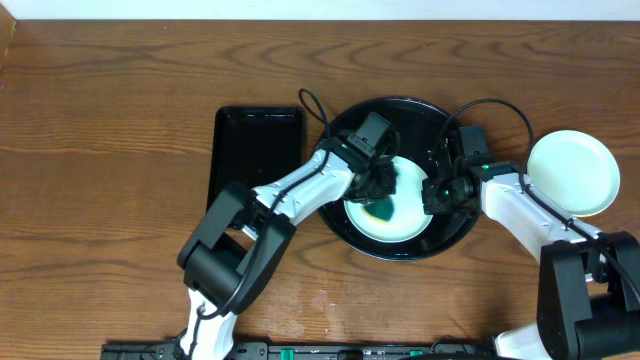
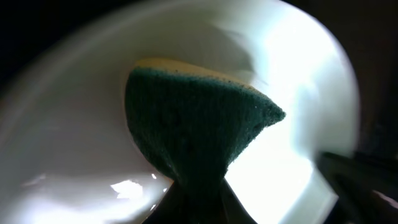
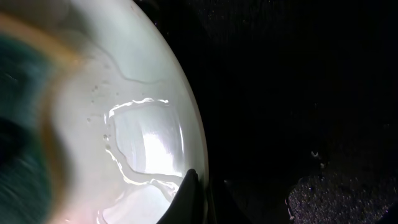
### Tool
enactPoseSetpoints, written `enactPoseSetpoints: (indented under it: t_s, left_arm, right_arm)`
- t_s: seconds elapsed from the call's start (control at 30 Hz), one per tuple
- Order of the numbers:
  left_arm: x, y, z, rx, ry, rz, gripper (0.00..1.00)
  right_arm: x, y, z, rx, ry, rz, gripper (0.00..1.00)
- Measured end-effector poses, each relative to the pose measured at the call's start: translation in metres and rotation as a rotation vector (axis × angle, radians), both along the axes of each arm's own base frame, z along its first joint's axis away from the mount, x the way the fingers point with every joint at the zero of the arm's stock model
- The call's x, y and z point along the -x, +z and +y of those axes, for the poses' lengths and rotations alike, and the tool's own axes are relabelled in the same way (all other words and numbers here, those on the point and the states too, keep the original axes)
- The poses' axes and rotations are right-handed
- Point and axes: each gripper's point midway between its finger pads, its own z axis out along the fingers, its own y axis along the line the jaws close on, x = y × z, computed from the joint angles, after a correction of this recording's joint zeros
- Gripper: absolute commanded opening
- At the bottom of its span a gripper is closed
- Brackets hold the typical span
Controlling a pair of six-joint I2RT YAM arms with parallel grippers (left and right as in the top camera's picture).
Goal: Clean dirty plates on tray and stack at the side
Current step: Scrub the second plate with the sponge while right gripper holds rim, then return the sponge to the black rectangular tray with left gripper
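Next, my left gripper releases the green sponge in the near half of the rectangular black tray (image 1: 254, 197).
On the round black tray (image 1: 345, 225) lies a pale plate (image 1: 405, 222), wet and glossy in the right wrist view (image 3: 137, 130). My left gripper (image 1: 378, 186) is shut on a green sponge with a yellow back (image 2: 199, 130), which presses onto that plate (image 2: 68, 155). From the right, my right gripper (image 1: 438, 192) is shut on the plate's rim, one dark finger (image 3: 188, 199) lying over the edge. The sponge (image 3: 18, 124) shows blurred at the left of the right wrist view. A second, white plate (image 1: 572, 172) sits on the wooden table to the right of the tray.
A rectangular black tray (image 1: 257, 150) lies just left of the round one. Brown wood-grain tabletop (image 1: 100, 150) stretches to the left and along the front. Both arms reach in over the round tray from the near edge.
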Motion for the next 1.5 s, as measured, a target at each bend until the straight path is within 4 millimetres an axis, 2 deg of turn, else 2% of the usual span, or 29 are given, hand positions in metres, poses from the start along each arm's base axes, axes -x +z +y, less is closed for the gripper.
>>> enactPoseSetpoints:
  t_s: [0.07, 0.17, 0.23, 0.37, 0.53, 0.73, 0.97, 1.17, 1.5]
  left_arm:
    - [0.008, 0.002, -0.017, 0.063, -0.044, 0.016, 0.12]
    - [0.033, 0.005, -0.043, 0.128, -0.132, 0.048, 0.12]
    - [0.041, 0.005, -0.050, 0.133, -0.165, 0.046, 0.12]
    - [0.041, 0.003, -0.045, 0.114, -0.174, 0.042, 0.08]
    - [0.036, -0.002, -0.022, 0.019, -0.143, 0.048, 0.08]
    - [0.020, -0.007, 0.032, -0.211, -0.044, 0.020, 0.07]
    - [0.003, -0.003, 0.087, -0.504, 0.027, -0.074, 0.08]
    - [-0.006, 0.003, 0.102, -0.639, 0.033, -0.134, 0.07]
    - [-0.014, 0.019, 0.107, -0.653, 0.052, -0.137, 0.08]
  right_arm:
    - [0.000, 0.000, 0.000, 0.000, 0.000, 0.000, 0.01]
    - [0.000, 0.000, 0.000, 0.000, 0.000, 0.000, 0.01]
    - [0.000, 0.000, 0.000, 0.000, 0.000, 0.000, 0.01]
    - [0.000, 0.000, 0.000, 0.001, 0.000, 0.000, 0.01]
    - [0.001, 0.000, 0.001, -0.005, 0.002, 0.003, 0.01]
    - [0.001, 0.000, 0.004, -0.019, 0.006, 0.005, 0.01]
    - [0.003, 0.001, 0.006, -0.034, 0.010, 0.013, 0.01]
    - [0.006, 0.003, 0.016, -0.092, 0.025, 0.029, 0.01]
    - [0.006, 0.004, 0.016, -0.089, 0.024, 0.033, 0.01]
